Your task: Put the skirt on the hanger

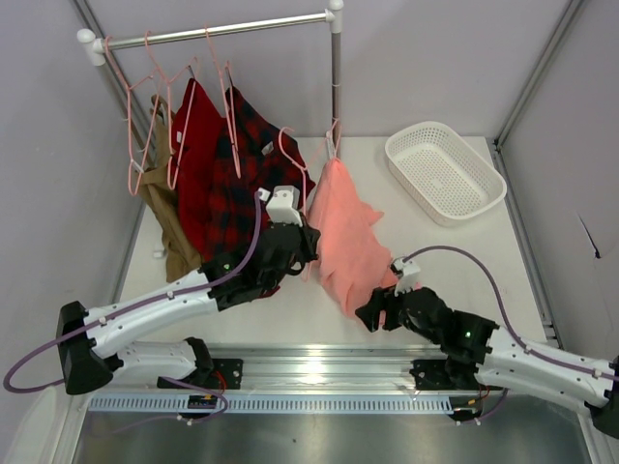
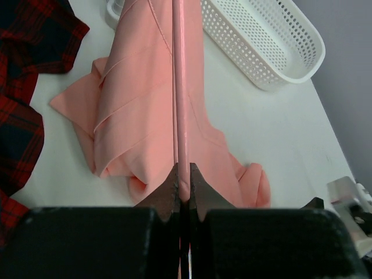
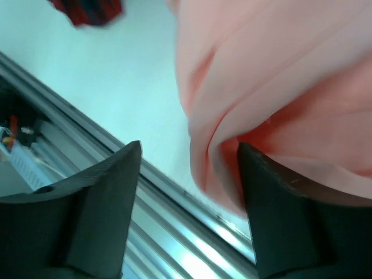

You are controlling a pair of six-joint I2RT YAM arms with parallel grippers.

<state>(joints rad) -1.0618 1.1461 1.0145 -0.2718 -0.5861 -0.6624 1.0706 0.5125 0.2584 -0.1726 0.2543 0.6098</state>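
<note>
The robot's right gripper should next close on the skirt's edge (image 1: 387,258) that faces the white basket, roughly halfway between the skirt's raised top and near end.
The salmon-pink skirt (image 1: 343,232) lies bunched on the table's middle, its top raised toward the rail's post. It also shows in the left wrist view (image 2: 139,104) and the right wrist view (image 3: 279,87). My left gripper (image 1: 309,242) (image 2: 183,174) is shut on a thin pale-pink wire of the hanger (image 2: 180,87), which runs straight over the skirt; its hook (image 1: 335,133) shows by the post. My right gripper (image 1: 370,314) (image 3: 189,151) is open at the skirt's near end, with a fold of cloth against its right finger (image 3: 273,192).
A white rail (image 1: 213,31) at the back left carries spare pink hangers (image 1: 140,126), a plain red garment (image 1: 198,135), a red-and-black plaid shirt (image 1: 247,184) (image 2: 23,70) and a tan garment (image 1: 169,222). A white perforated basket (image 1: 445,174) (image 2: 273,40) stands at the back right.
</note>
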